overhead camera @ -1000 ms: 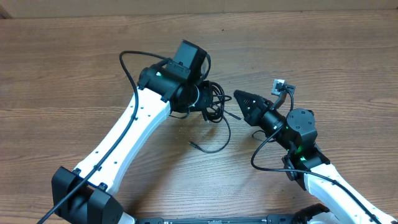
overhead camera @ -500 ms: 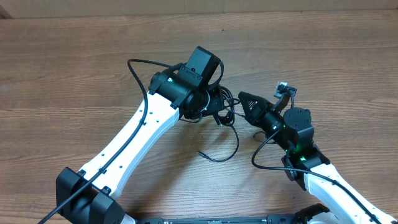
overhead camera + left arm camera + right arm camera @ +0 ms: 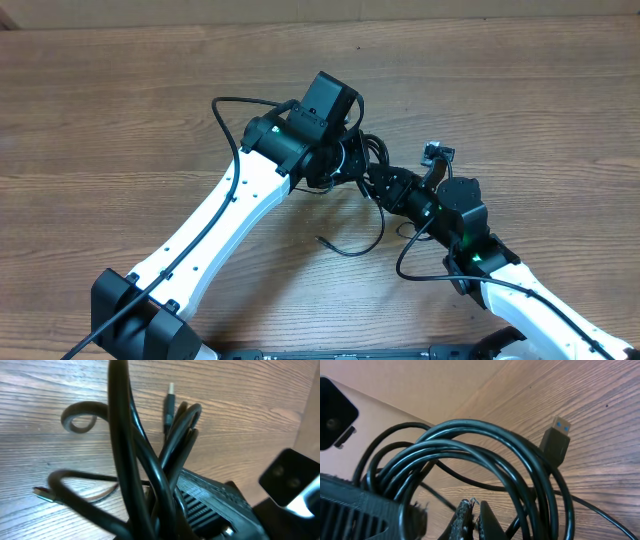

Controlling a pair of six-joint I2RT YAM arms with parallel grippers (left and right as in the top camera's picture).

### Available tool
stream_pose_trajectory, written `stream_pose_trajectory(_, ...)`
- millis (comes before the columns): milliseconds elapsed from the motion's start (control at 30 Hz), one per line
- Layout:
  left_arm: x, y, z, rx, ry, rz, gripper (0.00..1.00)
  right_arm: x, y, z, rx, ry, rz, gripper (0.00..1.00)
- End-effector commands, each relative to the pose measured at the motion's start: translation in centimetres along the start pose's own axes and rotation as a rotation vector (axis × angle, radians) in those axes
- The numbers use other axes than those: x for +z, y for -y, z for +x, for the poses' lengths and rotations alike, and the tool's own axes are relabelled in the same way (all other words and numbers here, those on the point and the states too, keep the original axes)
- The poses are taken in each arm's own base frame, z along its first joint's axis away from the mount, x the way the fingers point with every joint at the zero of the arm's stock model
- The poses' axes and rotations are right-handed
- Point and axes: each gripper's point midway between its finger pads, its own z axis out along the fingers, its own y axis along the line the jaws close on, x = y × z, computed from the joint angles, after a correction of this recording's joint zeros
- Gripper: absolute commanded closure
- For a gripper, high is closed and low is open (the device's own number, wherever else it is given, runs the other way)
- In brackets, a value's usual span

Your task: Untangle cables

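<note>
My right gripper is pinching one thin cord while the thick coils arch past its fingers. Next, I open it and take the coils together (image 3: 527, 472) to spread them out.
The cables (image 3: 372, 152) are a bundle of thin black coils in the middle of the wooden table. My left gripper (image 3: 350, 170) is shut on the bundle and holds it up; its ribbed pad (image 3: 202, 500) presses against the cords (image 3: 165, 460). A silver-tipped plug (image 3: 170, 397) sticks up, and another plug end (image 3: 42, 492) lies on the wood. One loose cord (image 3: 350, 250) trails down to the table. My right gripper (image 3: 380, 184) is shut, its tips (image 3: 474, 509) poked among the coils (image 3: 485, 435). A blue-cored USB plug (image 3: 556, 442) hangs at the right.
The left arm's thick wire (image 3: 225, 115) arches over its white link. The right arm's own wire (image 3: 410, 262) loops beside its wrist. A tan wall (image 3: 450, 8) borders the table's far edge.
My left gripper carried the bundle to the right. My right gripper moved left until its tips reached the coils. The loose cord end shifted slightly right.
</note>
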Motion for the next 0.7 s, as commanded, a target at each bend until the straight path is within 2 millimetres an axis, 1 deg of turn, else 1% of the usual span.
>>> stream_pose_trajectory(0, -0.8, 3.6, 2.2, 0.031, -0.107, 0.173, 0.96, 0.5, 0.1, 1.0, -0.012, -0.044, 0.006, 0.96)
stream_pose_trajectory(100, -1.4, 6.1, 2.7, 0.184, -0.133, 0.307, 0.96, 0.8, 1.1, 1.6, -0.001, -0.067, 0.038, 0.96)
stream_pose_trajectory(200, -2.2, 7.7, 3.3, 0.295, -0.16, 0.415, 0.96, 0.9, 1.8, 2.1, 0.006, -0.085, 0.062, 0.96)
stream_pose_trajectory(267, -2.5, 8.0, 3.3, 0.315, -0.161, 0.442, 0.96, 0.8, 2.0, 2.3, 0.01, -0.092, 0.073, 0.96)
stream_pose_trajectory(367, -2.6, 7.6, 2.4, 0.321, -0.138, 0.436, 0.96, 0.8, 2.1, 2.4, -0.009, -0.097, 0.076, 0.95)
stream_pose_trajectory(433, -2.4, 6.5, 1.3, 0.315, -0.095, 0.386, 0.96, 0.8, 2.0, 2.5, -0.038, -0.104, 0.069, 0.9)
stream_pose_trajectory(500, -1.9, 4.6, -0.1, 0.292, -0.04, 0.291, 0.96, 0.7, 1.8, 2.4, -0.047, -0.108, 0.058, 0.79)
stream_pose_trajectory(633, -1.4, -0.8, -3.0, 0.231, 0.089, 0.012, 0.95, 0.0, 0.7, 1.8, -0.051, -0.111, 0.005, 0.54)
stream_pose_trajectory(667, -1.5, -1.6, -3.4, 0.238, 0.105, -0.027, 0.96, -0.2, 0.3, 1.6, -0.061, -0.114, -0.014, 0.51)
